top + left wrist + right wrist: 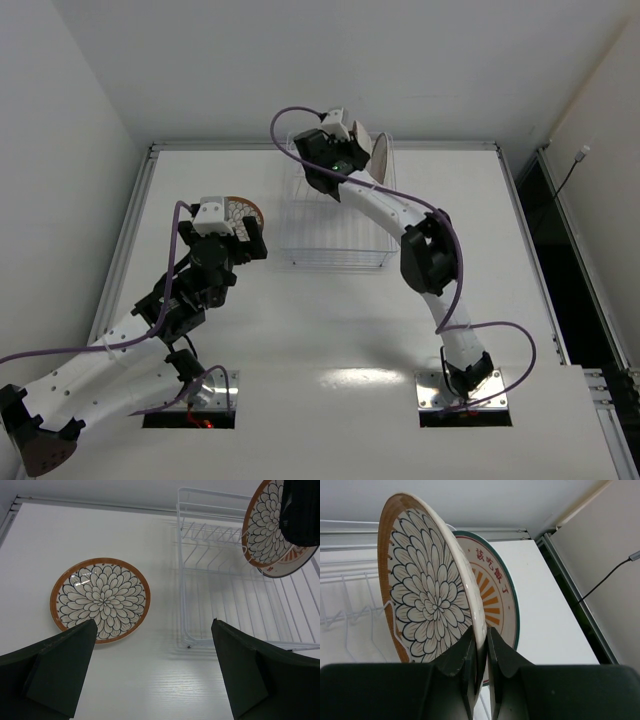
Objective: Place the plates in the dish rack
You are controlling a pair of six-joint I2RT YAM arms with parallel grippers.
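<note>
The petal plate is lying flat on the table. Next, I move my left gripper to the plate's rack-side rim [263, 217] [149, 598] and close it there.
A petal-patterned plate [427, 595] with a brown-orange rim stands on edge over the far right end of the dish rack [335, 215]. My right gripper [481, 635] is shut on its lower rim. Right behind it stands another plate [495, 595] with orange rays, red characters and a green rim. In the top view both show as separate edge-on plates [380, 155] beside the right gripper [358, 142]. A second petal plate [100, 600] lies flat on the table left of the rack [181, 580]. My left gripper [154, 625] hovers open above the table near it, holding nothing.
The white wire rack sits at the back centre of the white table [300, 330]. A raised metal rail [320, 147] runs along the table's far edge, and the right table edge [525, 230] drops into a dark gap. The right arm [425, 255] arches over the rack's right side.
</note>
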